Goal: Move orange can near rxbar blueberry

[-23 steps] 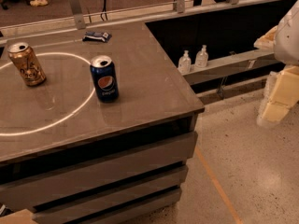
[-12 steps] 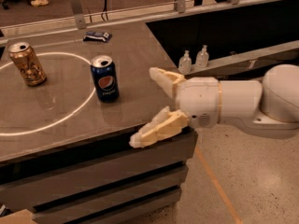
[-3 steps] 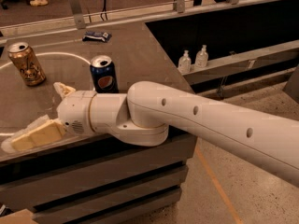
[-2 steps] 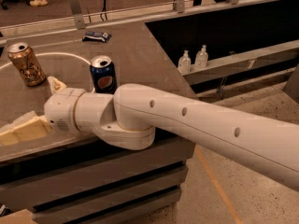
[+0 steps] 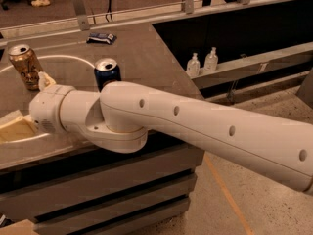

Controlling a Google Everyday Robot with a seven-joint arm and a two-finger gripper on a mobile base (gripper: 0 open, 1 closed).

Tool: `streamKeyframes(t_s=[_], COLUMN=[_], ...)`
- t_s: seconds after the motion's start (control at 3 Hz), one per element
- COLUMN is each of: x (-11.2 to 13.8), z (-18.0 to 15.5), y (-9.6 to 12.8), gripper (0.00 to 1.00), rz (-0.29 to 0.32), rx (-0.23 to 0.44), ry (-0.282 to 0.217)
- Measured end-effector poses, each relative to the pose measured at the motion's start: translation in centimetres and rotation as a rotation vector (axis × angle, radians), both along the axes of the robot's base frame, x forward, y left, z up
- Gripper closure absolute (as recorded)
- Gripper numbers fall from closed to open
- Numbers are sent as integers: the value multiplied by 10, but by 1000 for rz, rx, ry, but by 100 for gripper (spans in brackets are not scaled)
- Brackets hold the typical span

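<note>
My gripper moves to the orange can next and closes around the middle of the can's side [image 5: 28,70], so the can's top still shows above my fingers.
The orange can [image 5: 25,66] stands upright at the far left of the grey table [image 5: 146,58]. The rxbar blueberry [image 5: 101,37] lies flat near the table's back edge, well behind and to the right of the can. My gripper [image 5: 27,104] reaches over the table's front left part, just in front of the orange can. It is open and empty: one cream finger [image 5: 44,80] sits beside the can's base, the other [image 5: 14,129] lies lower toward the front edge.
A dark blue Pepsi can [image 5: 106,72] stands behind my arm, right of the orange can. A white circle is marked on the tabletop. Two small bottles [image 5: 201,62] stand on a shelf to the right. A rail runs behind the table.
My arm has swept left across the table's front, from the right corner to the left side. The open gripper now sits right next to the orange can. The cans and bar have not moved.
</note>
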State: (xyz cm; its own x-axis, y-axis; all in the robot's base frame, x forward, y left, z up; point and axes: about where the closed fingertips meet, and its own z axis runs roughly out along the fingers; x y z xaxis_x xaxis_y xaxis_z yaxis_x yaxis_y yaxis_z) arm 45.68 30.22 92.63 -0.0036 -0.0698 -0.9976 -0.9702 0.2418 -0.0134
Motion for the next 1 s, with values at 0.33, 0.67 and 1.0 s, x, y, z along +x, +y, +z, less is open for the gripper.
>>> streamKeyframes(t_s=[0.33, 0.67, 1.0], x=[2, 20, 38], z=[-1, -9, -21], y=[2, 11, 20], gripper=[0, 0, 0], rz=[-19, -72, -148], rx=[-14, -41, -55], ry=[-6, -9, 19])
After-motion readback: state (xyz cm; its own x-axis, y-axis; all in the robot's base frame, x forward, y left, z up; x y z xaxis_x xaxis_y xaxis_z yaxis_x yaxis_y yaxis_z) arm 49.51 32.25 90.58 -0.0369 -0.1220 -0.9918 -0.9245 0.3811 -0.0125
